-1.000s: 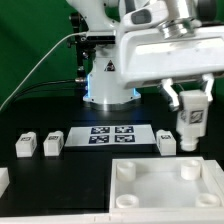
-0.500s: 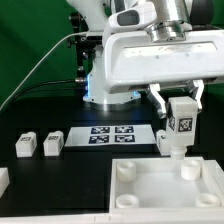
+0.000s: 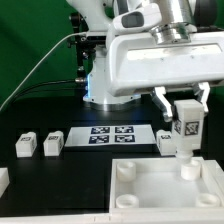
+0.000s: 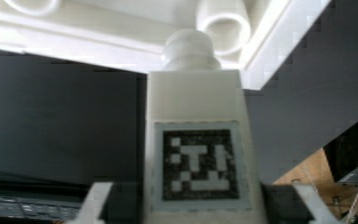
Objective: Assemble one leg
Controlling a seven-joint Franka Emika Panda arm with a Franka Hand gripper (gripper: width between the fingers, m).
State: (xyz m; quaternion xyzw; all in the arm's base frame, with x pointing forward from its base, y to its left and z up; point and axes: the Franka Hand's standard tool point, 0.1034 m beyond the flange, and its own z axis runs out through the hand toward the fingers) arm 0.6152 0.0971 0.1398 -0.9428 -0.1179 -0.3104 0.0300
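Next, my gripper needs to lower the upright white leg into the white panel's corner hole (image 4: 226,28) farthest from the robot base; it's too early to let go.
My gripper (image 3: 183,104) is shut on a white leg (image 3: 185,128), gripping its blocky tagged end; the post points down, just above a corner hole (image 3: 188,170) of the large white square panel (image 3: 160,190). In the wrist view the leg (image 4: 197,130) fills the middle, its tag facing the camera, and its round tip points at a hole of the panel (image 4: 224,18). Both fingers (image 4: 101,205) press the leg's sides. Three more legs lie on the table: two at the exterior view's left (image 3: 24,145) (image 3: 52,143) and one (image 3: 166,143) behind the held leg.
The marker board (image 3: 108,134) lies flat on the black table between the loose legs. The robot base (image 3: 105,85) stands behind it. A white part (image 3: 3,180) shows at the exterior view's left edge. A cable runs along the back left.
The gripper with the leg has moved lower, down toward the panel's corner hole. The loose legs and panel have not moved.
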